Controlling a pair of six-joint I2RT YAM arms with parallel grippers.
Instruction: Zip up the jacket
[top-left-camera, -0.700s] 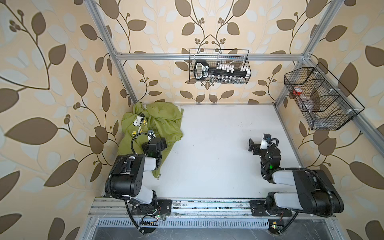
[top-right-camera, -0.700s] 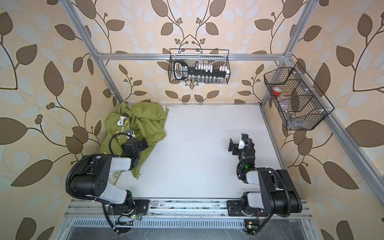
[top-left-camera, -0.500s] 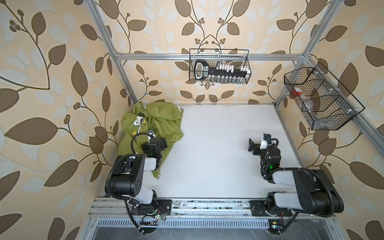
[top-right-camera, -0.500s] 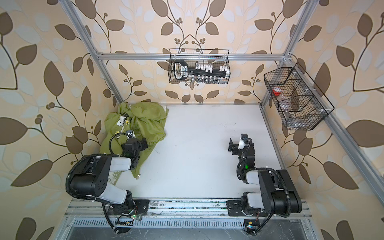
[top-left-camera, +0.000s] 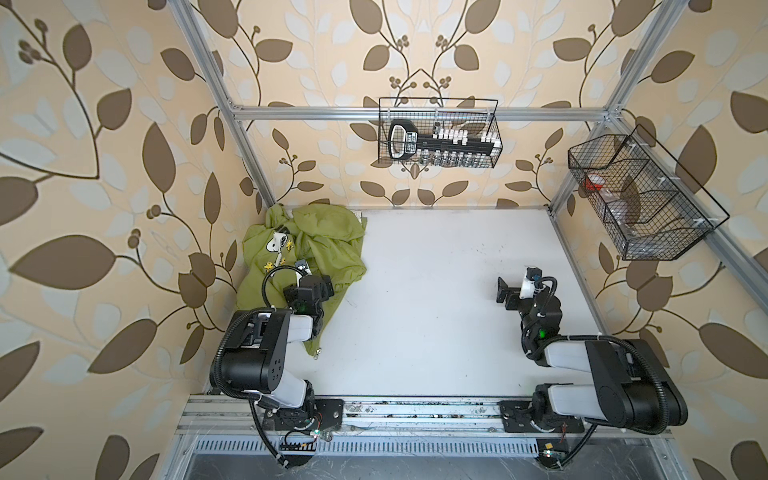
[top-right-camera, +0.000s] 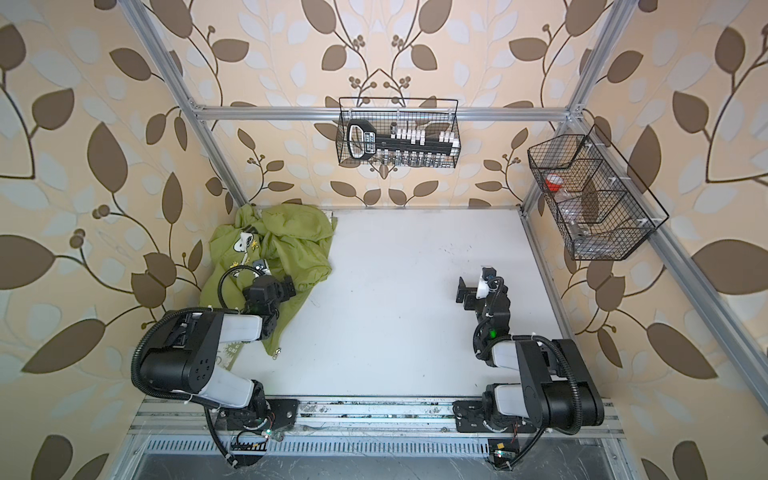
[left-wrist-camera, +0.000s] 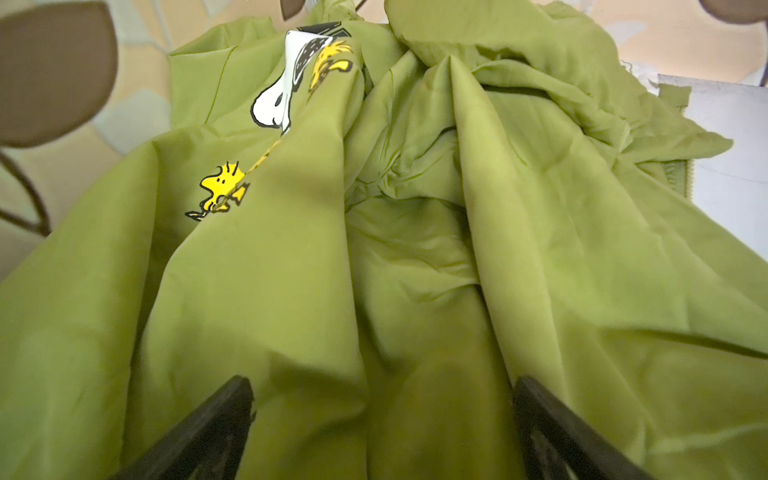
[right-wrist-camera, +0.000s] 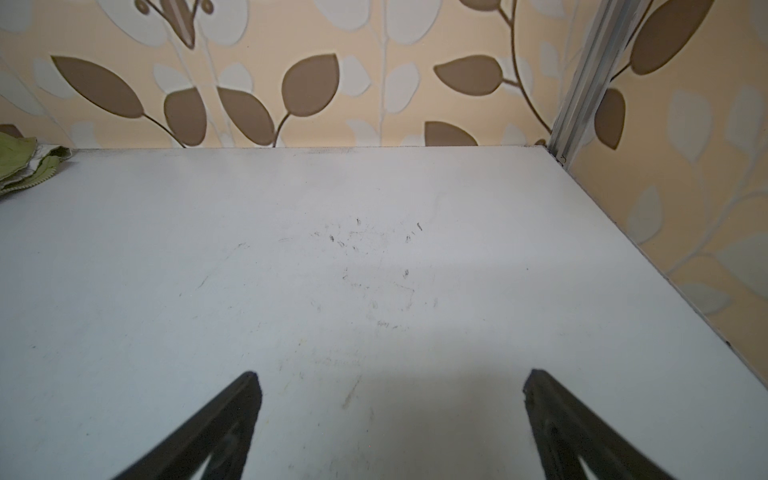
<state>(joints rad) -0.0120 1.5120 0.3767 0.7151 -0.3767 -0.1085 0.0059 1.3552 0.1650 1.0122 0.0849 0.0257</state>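
The left gripper should next go to the lime-green jacket's sleeve (top-left-camera: 340, 262) (left-wrist-camera: 640, 248) on the side toward the bare table and close there, near the sleeve's end.
The lime-green jacket (top-left-camera: 328, 245) (top-right-camera: 299, 241) lies crumpled in the table's far left corner, its Snoopy print (top-left-camera: 277, 243) facing up. A small metal zipper pull (top-left-camera: 318, 353) (top-right-camera: 276, 352) shows at its near tip. My left gripper (top-left-camera: 311, 286) (top-right-camera: 274, 289) hovers low over the jacket's near part. In the left wrist view it (left-wrist-camera: 382, 386) is open, with folds of fabric (left-wrist-camera: 415, 249) between and beyond the fingers and zipper teeth (left-wrist-camera: 688, 178) at the cloth's edge. My right gripper (top-left-camera: 513, 293) (top-right-camera: 469, 293) (right-wrist-camera: 390, 380) stands open over the bare table, far from the jacket (right-wrist-camera: 25, 162).
A wire basket (top-left-camera: 438, 137) with tools hangs on the back wall and another (top-left-camera: 640, 199) on the right wall. Aluminium frame posts (top-left-camera: 245, 141) stand at the corners. The white table (top-left-camera: 436, 291) stretches between the arms; a mounting rail (top-left-camera: 415, 409) runs along the front.
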